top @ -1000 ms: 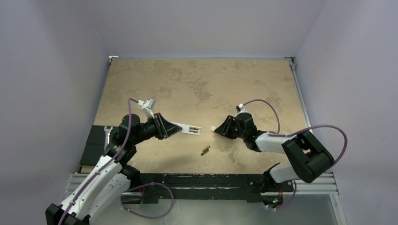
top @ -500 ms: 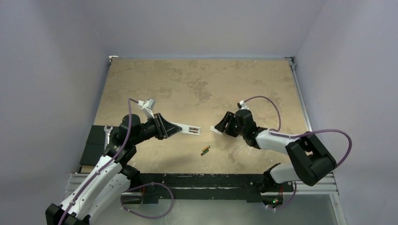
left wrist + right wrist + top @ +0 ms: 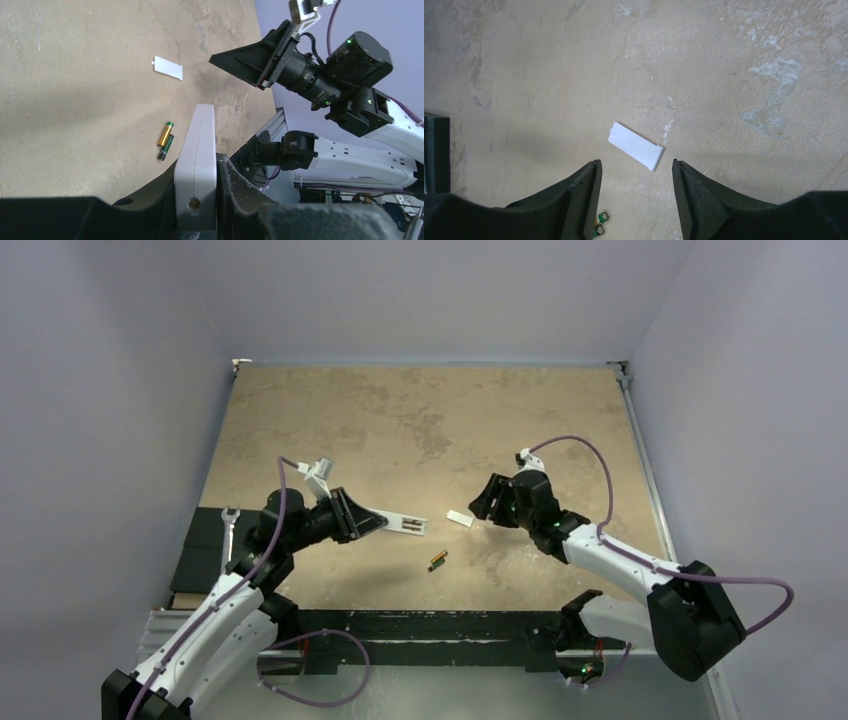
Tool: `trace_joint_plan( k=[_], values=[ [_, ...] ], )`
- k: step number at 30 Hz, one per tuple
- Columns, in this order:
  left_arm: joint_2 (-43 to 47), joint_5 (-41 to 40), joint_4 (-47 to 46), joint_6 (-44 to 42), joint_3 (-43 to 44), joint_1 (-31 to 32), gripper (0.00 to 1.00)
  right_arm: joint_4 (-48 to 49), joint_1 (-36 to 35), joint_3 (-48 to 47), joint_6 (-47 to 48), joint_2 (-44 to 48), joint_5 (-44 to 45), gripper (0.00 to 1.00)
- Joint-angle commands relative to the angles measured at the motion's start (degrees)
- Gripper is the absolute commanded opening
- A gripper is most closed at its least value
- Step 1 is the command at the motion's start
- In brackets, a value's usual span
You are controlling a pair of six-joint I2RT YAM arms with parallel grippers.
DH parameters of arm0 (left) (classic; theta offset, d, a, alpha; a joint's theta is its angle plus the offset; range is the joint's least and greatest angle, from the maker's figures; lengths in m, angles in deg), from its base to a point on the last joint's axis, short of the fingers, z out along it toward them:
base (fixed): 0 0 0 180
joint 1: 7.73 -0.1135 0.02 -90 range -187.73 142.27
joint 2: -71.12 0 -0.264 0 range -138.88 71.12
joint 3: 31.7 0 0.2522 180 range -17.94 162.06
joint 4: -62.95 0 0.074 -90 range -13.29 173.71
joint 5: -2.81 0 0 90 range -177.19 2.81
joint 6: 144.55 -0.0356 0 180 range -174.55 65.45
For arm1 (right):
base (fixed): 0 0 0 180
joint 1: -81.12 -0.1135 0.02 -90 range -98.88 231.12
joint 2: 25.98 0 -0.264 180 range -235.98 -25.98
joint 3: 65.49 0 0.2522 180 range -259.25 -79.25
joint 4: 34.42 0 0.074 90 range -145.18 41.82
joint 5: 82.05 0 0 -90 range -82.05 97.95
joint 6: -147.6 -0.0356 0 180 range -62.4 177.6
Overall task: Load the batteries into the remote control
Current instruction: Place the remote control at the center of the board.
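Observation:
Next, my left gripper lets go of the white remote control on the bare table [image 3: 397, 551] [image 3: 114, 148] next to the two batteries.
The white remote control [image 3: 400, 524] sticks out to the right of my left gripper [image 3: 355, 517], which is shut on its near end and holds it edge-up [image 3: 197, 160] above the table. Two batteries [image 3: 437, 560] lie side by side on the table below the remote's tip, and show again as the batteries [image 3: 166, 140] in the left wrist view. My right gripper [image 3: 636, 162] hangs open above the table with nothing between its fingers. A small white cover plate [image 3: 636, 145] lies flat just past its fingertips. The batteries [image 3: 601, 224] peek out beside its left finger.
A wrench [image 3: 229, 520] and black blocks [image 3: 200, 545] sit on the table at its left edge. An aluminium rail [image 3: 450, 625] runs along the near edge by the arm bases. Grey walls close in the table on three sides.
My right gripper has opened, let go of the white cover plate, which now lies on the table, and drawn back up and to the right. The left arm barely moved.

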Motion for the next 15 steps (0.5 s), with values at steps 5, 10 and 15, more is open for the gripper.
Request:
trace_joint_plan(
  k=[5, 10, 15],
  values=[
    [-1.7, -0.7, -6.3, 5.0, -4.3, -0.4, 0.0, -6.7, -0.1, -2.2, 5.4, 5.4, -6.2, 0.61],
    [-3.0, -2.7, -9.7, 6.7, -7.1, -0.4, 0.0, -7.7, -0.7, -1.7, 5.6, 8.8, -10.3, 0.62],
    [-5.8, -2.6, -16.1, 10.0, -11.6, -0.4, 0.0, -8.9, -2.7, -1.8, 5.7, 10.1, -10.6, 0.62]
  ],
)
